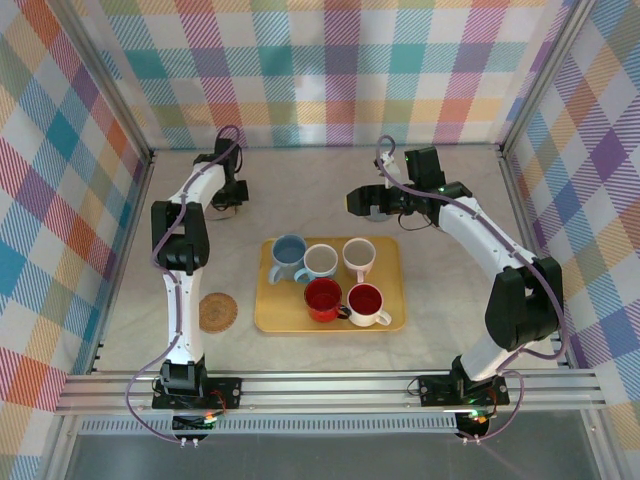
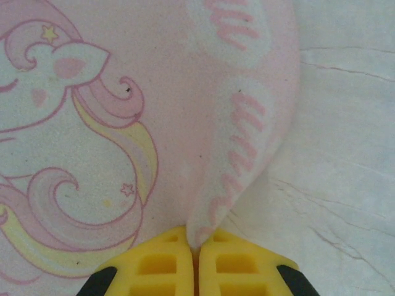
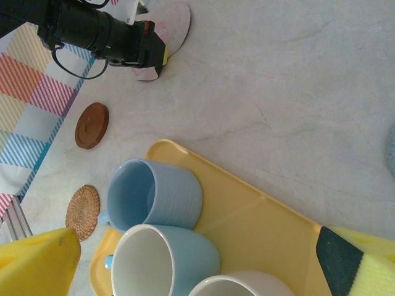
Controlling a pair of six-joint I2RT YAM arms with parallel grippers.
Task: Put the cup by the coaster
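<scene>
Next, I release the pink unicorn coaster, which still lies on the table, with my left gripper on the bare table (image 1: pixel 299 208) just behind the blue cup.
Several cups stand on a yellow tray (image 1: pixel 392 250): a blue cup (image 1: pixel 288 255), a pale blue one (image 1: pixel 320 262), a white one (image 1: pixel 358 255), a red one (image 1: pixel 323 298) and a white one with a red inside (image 1: pixel 365 303). A woven coaster (image 1: pixel 217 311) lies left of the tray. My left gripper (image 2: pixel 196 246) is at the far back left, shut on the edge of a pink unicorn coaster (image 2: pixel 92 123) that lies on the table. My right gripper (image 3: pixel 197 265) hovers open behind the tray, with nothing between its fingers.
A brown round coaster (image 3: pixel 92 125) lies on the table between the pink coaster (image 3: pixel 173 21) and the woven coaster (image 3: pixel 83 211). Plaid walls close in the back and both sides. The left arm (image 1: pixel 180 240) stretches along the left side.
</scene>
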